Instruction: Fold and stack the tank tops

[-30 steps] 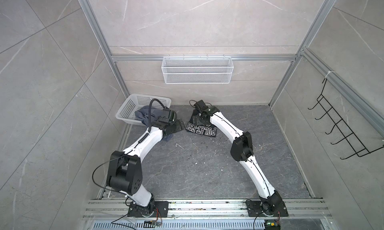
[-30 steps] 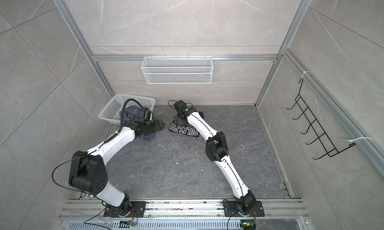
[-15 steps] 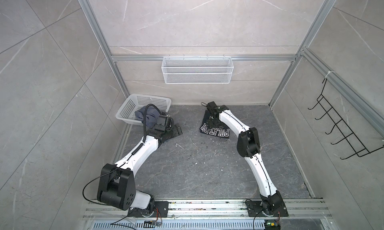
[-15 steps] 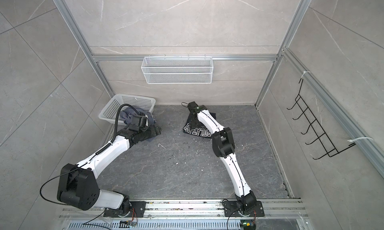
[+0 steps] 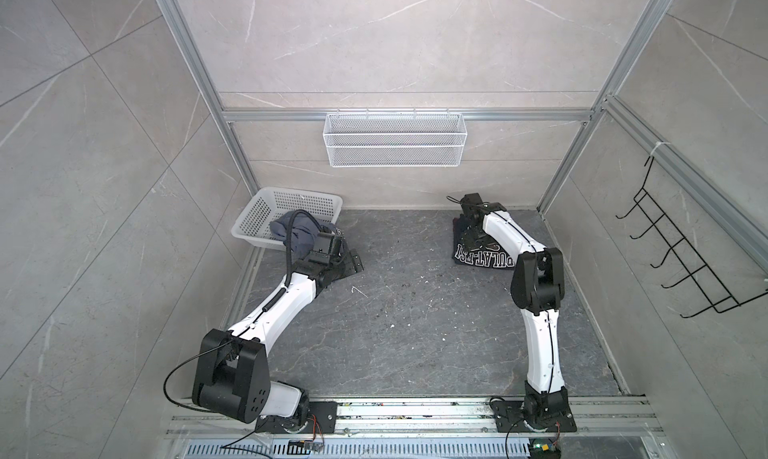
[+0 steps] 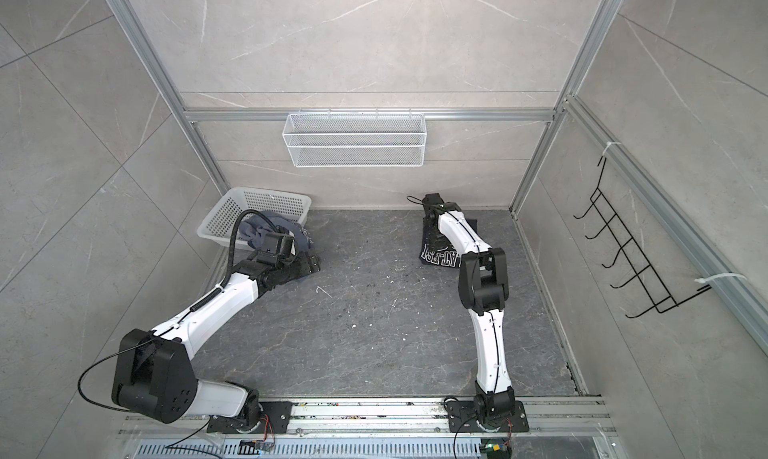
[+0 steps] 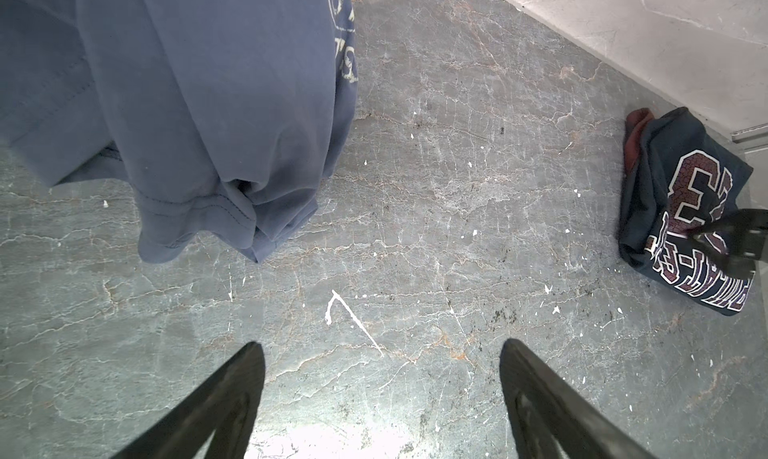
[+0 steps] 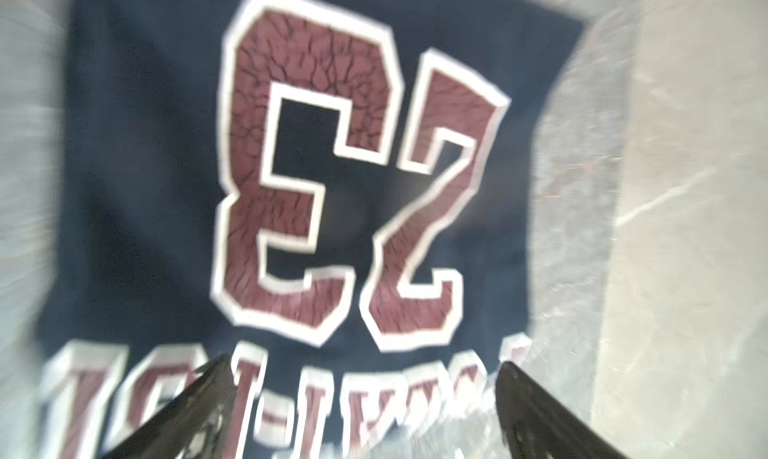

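Next, my left gripper grabs the part of the blue-grey tank top hanging over the white basket's front edge (image 5: 306, 241) (image 7: 208, 67), so that it can pull the top out.
The navy tank top (image 5: 478, 258) (image 6: 440, 258) lies folded at the back right of the floor, white and dark-red lettering up. My right gripper (image 5: 469, 236) (image 6: 434, 233) (image 8: 361, 365) hovers low over it, open, its fingers spread above the lettering of the navy top (image 8: 166, 187); this view is blurred. The blue-grey tank top (image 5: 296, 236) (image 6: 258, 228) (image 7: 187, 104) hangs crumpled over the white basket's front edge onto the floor. My left gripper (image 5: 353, 263) (image 6: 311, 266) (image 7: 382, 349) stands open just right of it, with only bare floor between its fingers.
The white perforated basket (image 5: 257, 216) (image 6: 224, 216) sits in the back left corner. A white wire basket (image 5: 395, 145) hangs on the back wall and a black hook rack (image 5: 681, 261) on the right wall. The navy top (image 7: 681, 212) lies close to the back wall.
The navy top and my right gripper have shifted from the back middle to the back right. My left arm's elbow has swung lower and leftward; its gripper stays by the basket.
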Tool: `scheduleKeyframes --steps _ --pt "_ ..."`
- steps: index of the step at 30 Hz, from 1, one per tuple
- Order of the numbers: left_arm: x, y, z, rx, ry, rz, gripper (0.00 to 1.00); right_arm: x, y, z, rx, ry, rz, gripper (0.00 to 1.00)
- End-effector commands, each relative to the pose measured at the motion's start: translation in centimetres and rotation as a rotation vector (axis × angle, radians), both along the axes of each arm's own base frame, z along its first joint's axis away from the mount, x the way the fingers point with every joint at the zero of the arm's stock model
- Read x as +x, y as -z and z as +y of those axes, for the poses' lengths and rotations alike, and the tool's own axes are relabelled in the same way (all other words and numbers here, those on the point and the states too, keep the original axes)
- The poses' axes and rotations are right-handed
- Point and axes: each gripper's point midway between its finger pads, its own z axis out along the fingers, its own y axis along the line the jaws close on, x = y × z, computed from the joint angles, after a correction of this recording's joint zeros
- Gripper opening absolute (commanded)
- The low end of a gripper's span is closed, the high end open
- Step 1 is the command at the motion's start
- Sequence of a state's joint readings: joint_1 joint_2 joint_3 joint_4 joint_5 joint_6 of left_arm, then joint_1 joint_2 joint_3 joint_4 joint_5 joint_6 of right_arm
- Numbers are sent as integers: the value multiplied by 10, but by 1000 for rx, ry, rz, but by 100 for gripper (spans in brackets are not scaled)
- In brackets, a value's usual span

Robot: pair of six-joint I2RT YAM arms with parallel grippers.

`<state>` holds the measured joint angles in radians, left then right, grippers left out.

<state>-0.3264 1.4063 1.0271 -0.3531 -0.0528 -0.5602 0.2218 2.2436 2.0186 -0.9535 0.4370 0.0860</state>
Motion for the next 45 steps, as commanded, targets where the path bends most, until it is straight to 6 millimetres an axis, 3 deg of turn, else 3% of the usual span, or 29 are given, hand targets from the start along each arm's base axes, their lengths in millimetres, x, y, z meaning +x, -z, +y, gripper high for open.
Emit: scheduleKeyframes --steps 1,3,7,12,16,21,31,35,39,41,45 --pt "-4 -15 7 11 -13 -52 91 -8 -50 42 152 -69 -127 98" --pt "-6 -18 9 11 -19 -66 91 -13 -47 72 240 -121 -127 98" --pt "-11 -28 15 19 -32 -107 91 -24 -23 131 312 -180 -54 94" --pt "-19 -35 21 21 -45 -136 91 -20 16 164 428 -140 30 91" --pt "-24 -33 24 28 -49 -137 91 -9 42 167 432 -102 70 89" --pt "-28 -31 27 39 -51 -132 91 1 65 150 420 -34 109 88" --pt "-31 -36 34 70 -66 -146 91 5 88 73 372 163 145 85" --pt "-32 -38 37 87 -69 -147 91 7 84 58 353 172 134 85" --pt "-30 -37 40 111 -75 -132 91 8 70 66 394 133 111 86" --pt "-28 -41 43 126 -87 -119 91 7 56 75 423 101 90 87" --pt "-20 -53 50 183 -101 -96 92 -7 8 99 466 32 23 88"
